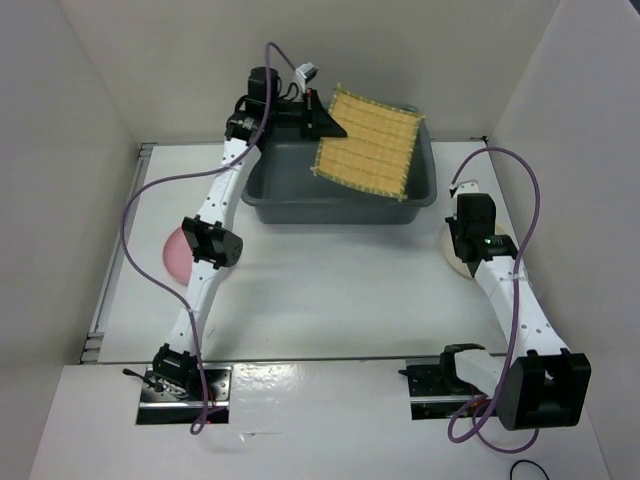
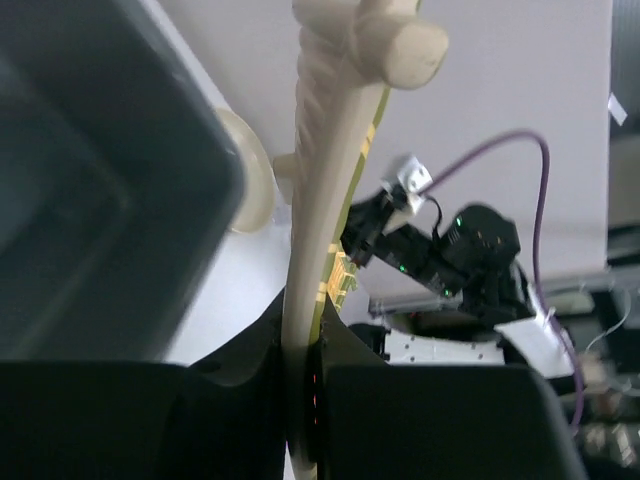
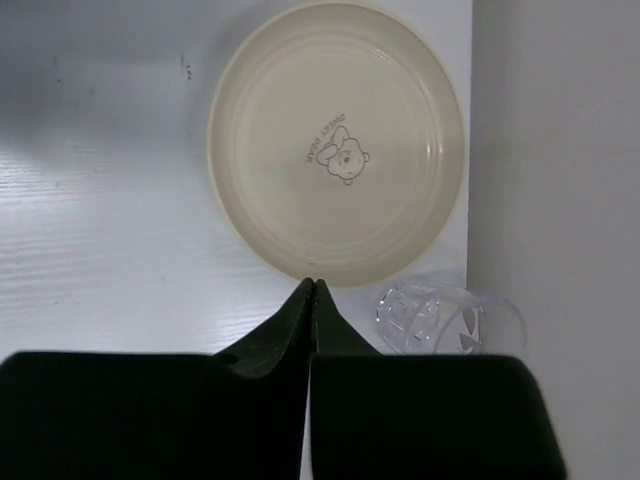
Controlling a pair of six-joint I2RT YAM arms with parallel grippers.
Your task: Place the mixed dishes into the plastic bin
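I should use my left gripper to let go of the yellow woven mat inside the plastic bin (image 1: 361, 176), near the middle of the bin's near side.
My left gripper (image 1: 325, 122) is shut on one edge of the square yellow woven mat (image 1: 368, 142) and holds it tilted above the grey-blue plastic bin (image 1: 300, 200). In the left wrist view the mat (image 2: 325, 200) is edge-on between the jaws of the left gripper (image 2: 308, 345), with the bin (image 2: 100, 200) to its left. My right gripper (image 3: 313, 287) is shut and empty, with its tips at the near rim of the cream round plate (image 3: 335, 140). It hovers over that plate (image 1: 452, 258) at the table's right. A small clear plastic cup (image 3: 440, 320) stands upright beside the plate. The pink round plate (image 1: 176, 252) lies at the left, partly under my left arm.
White walls close in the table on the left, back and right; the right wall (image 3: 560, 150) stands just past the cream plate and the cup. A purple cable (image 1: 150, 200) loops off my left arm and another (image 1: 530, 200) off my right arm.
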